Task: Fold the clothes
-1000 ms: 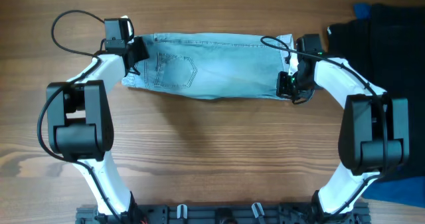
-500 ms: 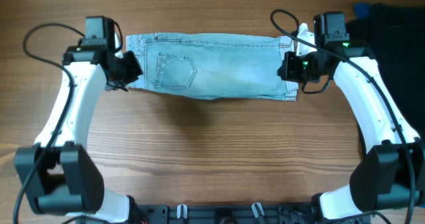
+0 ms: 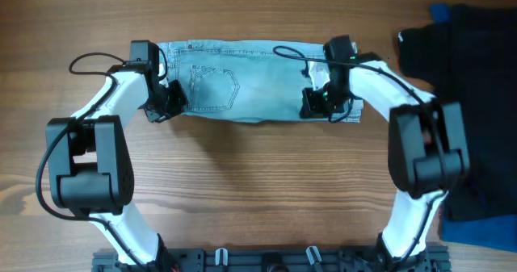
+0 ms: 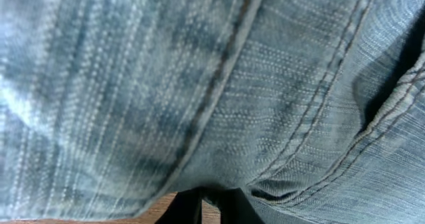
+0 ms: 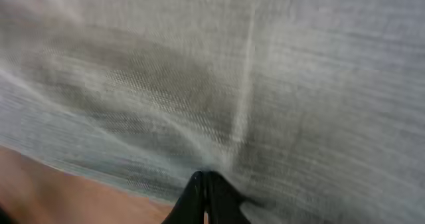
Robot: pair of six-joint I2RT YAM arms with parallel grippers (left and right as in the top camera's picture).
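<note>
The bunched denim on the pocket side of the waistband seam is in my left gripper, so that gripper should open and grip across the waistband before it lifts that end of the waistband (image 4: 126, 131).
The clothes (image 3: 258, 78), light-blue denim shorts, lie flat across the far middle of the table, back pocket (image 3: 214, 89) up. My left gripper (image 3: 166, 104) is at their near-left edge. In the left wrist view, denim (image 4: 199, 84) fills the frame and the dark fingertips (image 4: 229, 211) are shut on a bunched fold of the hem. My right gripper (image 3: 319, 104) is on the near edge right of centre. In the right wrist view its fingertips (image 5: 214, 201) are pressed together on the blurred cloth (image 5: 265, 84), with a crease rising from them.
A black garment (image 3: 472, 102) covers the table's right side. Dark blue fabric shows at its top corner (image 3: 440, 12) and near bottom right (image 3: 485, 228). Bare wood (image 3: 258, 183) lies in front of the shorts. A mounting rail (image 3: 266, 260) runs along the front edge.
Both grippers have moved inward from the shorts' ends to their near edge. The left jaws have closed onto the hem. The shorts have barely shifted.
</note>
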